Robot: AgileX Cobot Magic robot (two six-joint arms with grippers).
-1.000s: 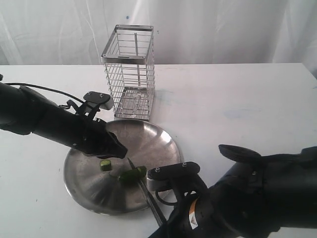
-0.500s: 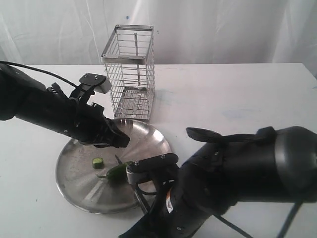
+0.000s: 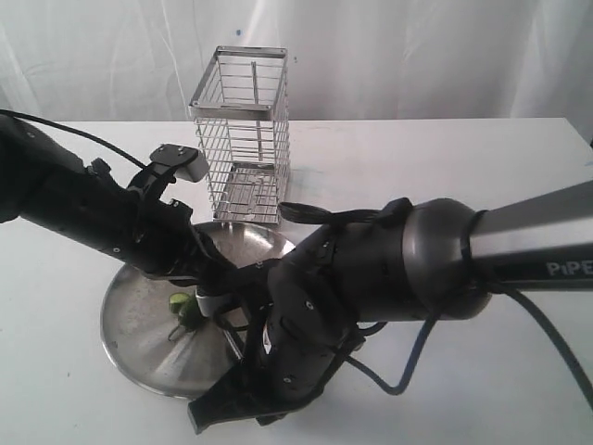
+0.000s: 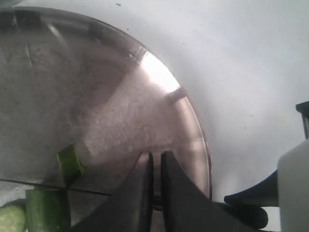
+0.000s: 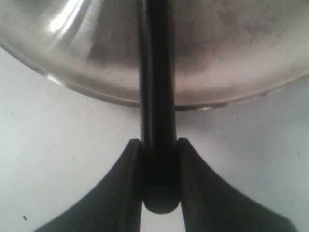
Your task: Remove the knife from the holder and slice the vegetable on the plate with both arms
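My right gripper has the black knife. It will put the knife down on the brushed-steel plate (image 3: 219, 296) next to the green vegetable pieces.
The brushed-steel plate (image 3: 134, 338) lies at the front left, its right half covered by my bulky right arm (image 3: 371, 278). Green vegetable pieces (image 3: 183, 308) lie on it next to my left gripper (image 3: 213, 276); in the left wrist view a cut piece (image 4: 70, 164) and a thicker chunk (image 4: 46, 210) show. My left gripper (image 4: 157, 157) hovers over the plate (image 4: 111, 96), shut and holding nothing. My right gripper (image 5: 159, 145) is shut on the handle of the black knife (image 5: 157, 72), which reaches over the plate's rim (image 5: 231, 92). The chrome wire holder (image 3: 239, 139) stands behind, with no knife in it.
A white cloth backdrop hangs behind the white table (image 3: 445, 167). Cables trail from both arms, one looping onto the table at the front right (image 3: 408, 357). The holder stands just behind the plate's far rim.
My right arm has swung left and up over the plate, hiding its right half and the knife. The plate has slid left. My left arm has shifted slightly toward the green pieces.
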